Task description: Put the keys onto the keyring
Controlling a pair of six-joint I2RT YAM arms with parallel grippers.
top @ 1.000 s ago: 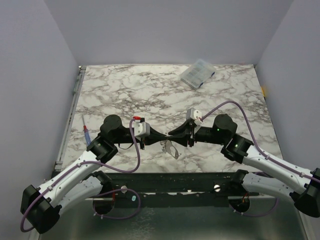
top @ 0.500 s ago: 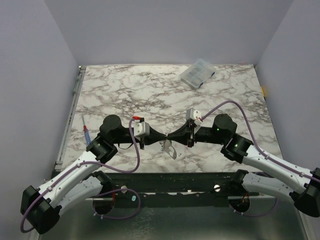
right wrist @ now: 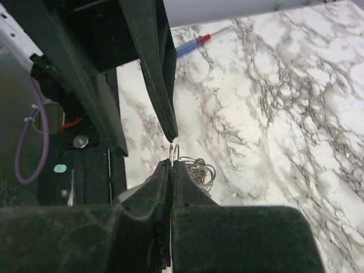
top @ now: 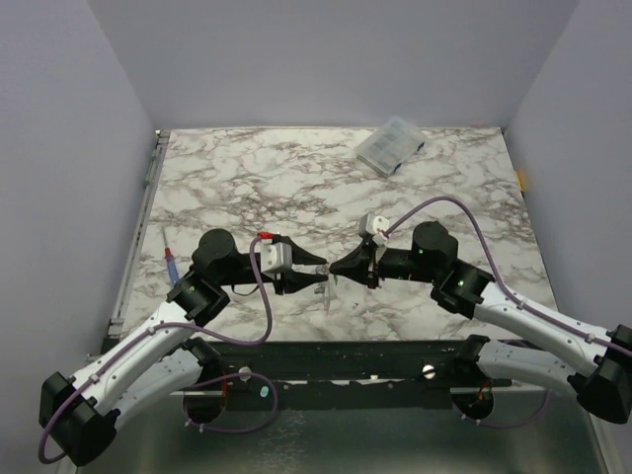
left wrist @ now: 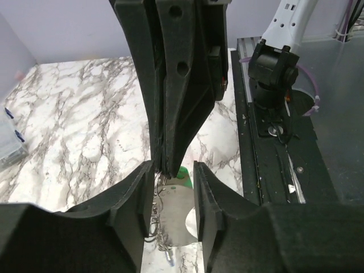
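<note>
Only thin loops of the keyring stick out past the right gripper's fingers, so next the left gripper pinches those loops (left wrist: 161,180) before the right gripper opens and grips again.
My right gripper (top: 337,269) is shut on the keyring (right wrist: 176,149); thin silvery loops stick out past its tips (right wrist: 172,162), and a tangle of wire loops (right wrist: 196,169) hangs beside them. My left gripper (top: 321,277) meets it tip to tip above the table. Its jaws stand apart in the left wrist view (left wrist: 173,169), and the right gripper's tip reaches between them. Below the gap I see the green key head (left wrist: 182,172), a flat grey tag (left wrist: 173,213) and wire loops. The blue key is not clearly visible. A pale bundle (top: 329,294) hangs under the tips.
A clear compartment box (top: 390,145) sits at the far edge of the marble table (top: 247,178). A red-and-blue pen-like stick (top: 172,265) lies at the left edge and also shows in the right wrist view (right wrist: 196,42). A black rail (top: 346,351) runs along the near edge.
The right gripper has closed in on the left one; the left one opened. The keyring bundle shifted left from under the right gripper and now hangs between the tips.
</note>
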